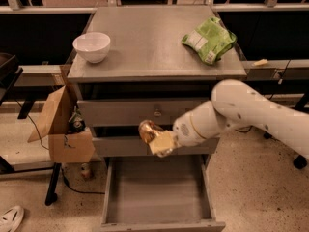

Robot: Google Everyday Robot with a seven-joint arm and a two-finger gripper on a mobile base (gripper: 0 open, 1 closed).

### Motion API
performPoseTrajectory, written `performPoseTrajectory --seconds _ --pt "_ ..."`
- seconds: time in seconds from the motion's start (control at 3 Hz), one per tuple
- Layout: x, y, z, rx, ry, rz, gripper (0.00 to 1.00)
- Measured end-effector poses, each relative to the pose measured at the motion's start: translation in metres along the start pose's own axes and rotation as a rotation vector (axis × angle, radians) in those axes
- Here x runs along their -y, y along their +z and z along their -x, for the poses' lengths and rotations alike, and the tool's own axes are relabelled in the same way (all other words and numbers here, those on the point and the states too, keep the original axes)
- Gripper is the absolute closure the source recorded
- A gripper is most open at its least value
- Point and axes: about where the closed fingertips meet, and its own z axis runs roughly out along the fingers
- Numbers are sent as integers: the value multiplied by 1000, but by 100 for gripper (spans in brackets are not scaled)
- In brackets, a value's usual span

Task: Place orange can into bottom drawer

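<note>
My gripper will set the orange can free on the bottom drawer's grey bottom, halfway deep (137,193). That spot is toward the cardboard box.
My gripper (157,139) is shut on the orange can (147,129), a small copper-coloured can held in front of the middle drawer. It hangs above the back part of the bottom drawer (193,197), which is pulled open and shows a plain grey inside. The white arm reaches in from the right. The fingers cover part of the can.
A white bowl (92,46) and a green snack bag (209,39) lie on the cabinet top (145,47). The two upper drawers are shut. An open cardboard box (63,124) stands left of the cabinet. Cables and a chair base are on the floor.
</note>
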Motion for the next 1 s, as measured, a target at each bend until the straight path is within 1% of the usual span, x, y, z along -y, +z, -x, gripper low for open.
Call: performPoseTrajectory --seconds 0.33,0.67,1.0 --pt "47 44 -92 -133 -63 86 100" --pt "94 104 -144 -234 -137 97 100" --pt "135 163 -149 -302 -113 84 100"
